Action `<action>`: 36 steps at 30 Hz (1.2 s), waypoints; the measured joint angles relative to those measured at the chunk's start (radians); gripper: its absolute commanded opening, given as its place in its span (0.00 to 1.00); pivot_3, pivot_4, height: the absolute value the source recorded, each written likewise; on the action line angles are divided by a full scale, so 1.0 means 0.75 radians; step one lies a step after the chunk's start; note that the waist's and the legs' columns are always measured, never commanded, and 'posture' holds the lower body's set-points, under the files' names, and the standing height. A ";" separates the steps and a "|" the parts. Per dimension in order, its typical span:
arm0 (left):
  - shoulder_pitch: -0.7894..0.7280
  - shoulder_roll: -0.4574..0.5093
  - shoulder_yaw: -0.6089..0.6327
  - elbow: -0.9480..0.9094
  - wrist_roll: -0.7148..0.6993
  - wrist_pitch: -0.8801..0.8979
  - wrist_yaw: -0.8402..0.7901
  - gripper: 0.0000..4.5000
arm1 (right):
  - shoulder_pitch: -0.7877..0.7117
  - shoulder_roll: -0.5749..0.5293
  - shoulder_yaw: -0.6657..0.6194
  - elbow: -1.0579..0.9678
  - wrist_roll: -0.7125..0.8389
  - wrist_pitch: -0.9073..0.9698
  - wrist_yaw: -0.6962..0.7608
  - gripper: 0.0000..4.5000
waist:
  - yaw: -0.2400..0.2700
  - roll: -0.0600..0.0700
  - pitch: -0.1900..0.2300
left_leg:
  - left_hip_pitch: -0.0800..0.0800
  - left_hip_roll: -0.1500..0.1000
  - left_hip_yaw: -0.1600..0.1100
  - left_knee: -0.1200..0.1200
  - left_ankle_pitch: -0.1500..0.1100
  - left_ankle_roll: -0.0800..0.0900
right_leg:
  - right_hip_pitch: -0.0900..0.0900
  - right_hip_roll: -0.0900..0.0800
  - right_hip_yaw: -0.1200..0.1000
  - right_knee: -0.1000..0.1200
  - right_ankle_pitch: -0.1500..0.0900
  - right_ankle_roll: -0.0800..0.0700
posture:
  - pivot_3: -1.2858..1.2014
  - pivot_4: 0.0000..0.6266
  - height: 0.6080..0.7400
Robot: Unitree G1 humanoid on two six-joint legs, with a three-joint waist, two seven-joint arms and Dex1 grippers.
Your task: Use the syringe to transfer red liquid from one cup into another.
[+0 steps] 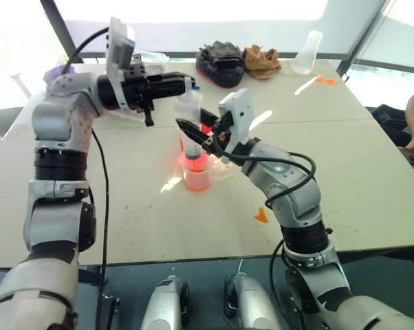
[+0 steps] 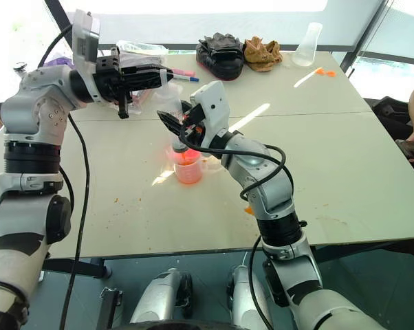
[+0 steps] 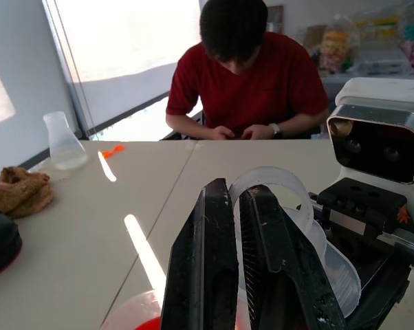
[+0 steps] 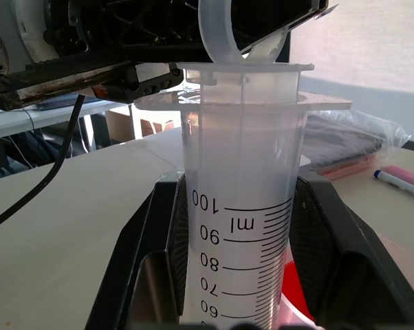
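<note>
I will set the clear syringe down with my right gripper on the table (image 1: pixel 250 165) just beyond the orange spill. The syringe now stands upright, nozzle in a clear cup.
The clear syringe (image 1: pixel 188 110) stands upright over the table's middle. My right gripper (image 1: pixel 191 135) is shut on its barrel (image 4: pixel 238 158), with a finger on each side. My left gripper (image 1: pixel 185 86) reaches in level from the left and is shut on the plunger's ring (image 3: pixel 270 184) at the top. The plunger sits almost fully pushed into the barrel. The nozzle end goes down into a clear cup (image 1: pixel 197 179) holding red liquid (image 2: pixel 187 157). This cup has no handle, but the larger one behind it has.
At the table's far side lie a dark glove pile (image 1: pixel 221 62), a brown cloth (image 1: pixel 262 60), a clear conical flask (image 1: pixel 307 53) and a marker pen (image 2: pixel 183 74). An orange spill (image 1: pixel 262 215) marks the near right. A person in red (image 3: pixel 248 75) sits at the right.
</note>
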 measured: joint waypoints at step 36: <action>0.870 0.205 0.482 -0.792 -0.380 0.497 0.564 0.42 | -0.596 -0.592 -0.413 0.818 0.372 1.056 -0.002 0.34 | -0.008 -0.001 0.000 | 0.005 0.001 0.004 -0.004 -0.001 0.002 | 0.001 -0.002 0.005 -0.002 0.000 -0.001 | 0.52 0.24 1.00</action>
